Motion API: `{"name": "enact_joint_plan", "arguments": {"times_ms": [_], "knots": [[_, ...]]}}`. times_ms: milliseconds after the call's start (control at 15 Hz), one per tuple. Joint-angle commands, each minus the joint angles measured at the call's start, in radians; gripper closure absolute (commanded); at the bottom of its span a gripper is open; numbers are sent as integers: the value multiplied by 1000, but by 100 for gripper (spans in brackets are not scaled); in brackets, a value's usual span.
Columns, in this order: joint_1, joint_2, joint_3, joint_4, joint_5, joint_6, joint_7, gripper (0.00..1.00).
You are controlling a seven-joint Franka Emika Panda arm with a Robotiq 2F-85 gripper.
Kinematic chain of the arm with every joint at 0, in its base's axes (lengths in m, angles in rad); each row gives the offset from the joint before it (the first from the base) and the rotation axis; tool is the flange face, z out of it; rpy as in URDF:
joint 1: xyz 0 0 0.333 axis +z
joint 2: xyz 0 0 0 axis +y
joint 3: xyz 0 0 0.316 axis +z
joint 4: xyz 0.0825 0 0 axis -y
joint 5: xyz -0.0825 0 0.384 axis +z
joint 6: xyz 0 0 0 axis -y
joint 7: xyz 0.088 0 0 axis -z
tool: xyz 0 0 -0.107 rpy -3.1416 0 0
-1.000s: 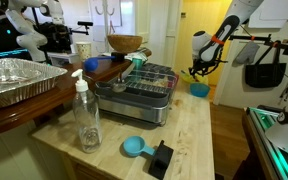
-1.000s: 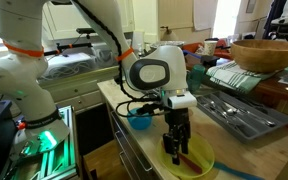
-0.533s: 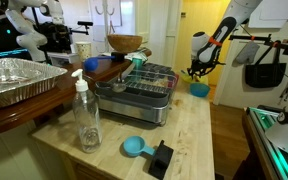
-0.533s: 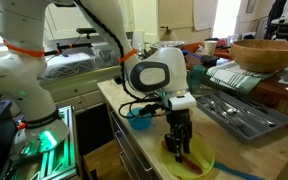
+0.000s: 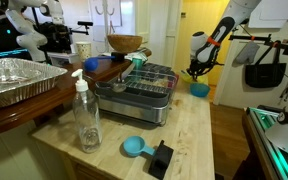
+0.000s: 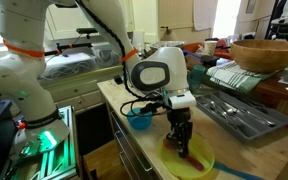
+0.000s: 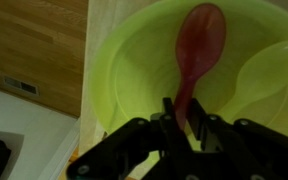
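Note:
Next, my gripper will rise without the red spoon, which will stay inside the yellow-green bowl [image 5: 190, 78] [image 7: 192, 68], beside the pale green spoon.
My gripper [image 7: 184, 118] is shut on the handle of a red spoon [image 7: 196, 50], whose head lies inside a yellow-green bowl [image 7: 129, 70]. A pale green spoon-like shape [image 7: 269, 68] lies in the bowl beside it. In an exterior view the gripper [image 6: 182, 148] points straight down into the bowl [image 6: 199, 165] at the counter's near end, with the red spoon [image 6: 188, 153] between its fingers. In an exterior view the gripper [image 5: 196, 70] hangs at the counter's far end, just above the yellow-green bowl [image 5: 199, 89].
A blue bowl [image 6: 140, 120] stands just behind the yellow-green one. A dish rack with utensils [image 6: 239, 110] and a wooden bowl [image 6: 269, 52] are nearby. On the counter stand a soap bottle [image 5: 87, 115], a blue scoop [image 5: 134, 147], a black block [image 5: 161, 158] and a foil tray [image 5: 14, 80].
The gripper has shifted slightly over the yellow-green bowl, and the red spoon has moved with it. Nothing else has moved.

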Motion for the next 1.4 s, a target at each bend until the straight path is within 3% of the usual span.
{"name": "enact_joint_plan", "arguments": {"times_ms": [0, 267, 533, 733, 1067, 1333], "knots": [[29, 26, -30, 4, 31, 35, -4, 88], [29, 14, -32, -3, 38, 37, -17, 100], [15, -13, -14, -7, 73, -3, -69, 96], [45, -71, -42, -35, 49, -10, -91, 96], [165, -196, -151, -62, -154, -38, -36, 96], [266, -296, -205, -67, -456, -45, 106, 96]]}}
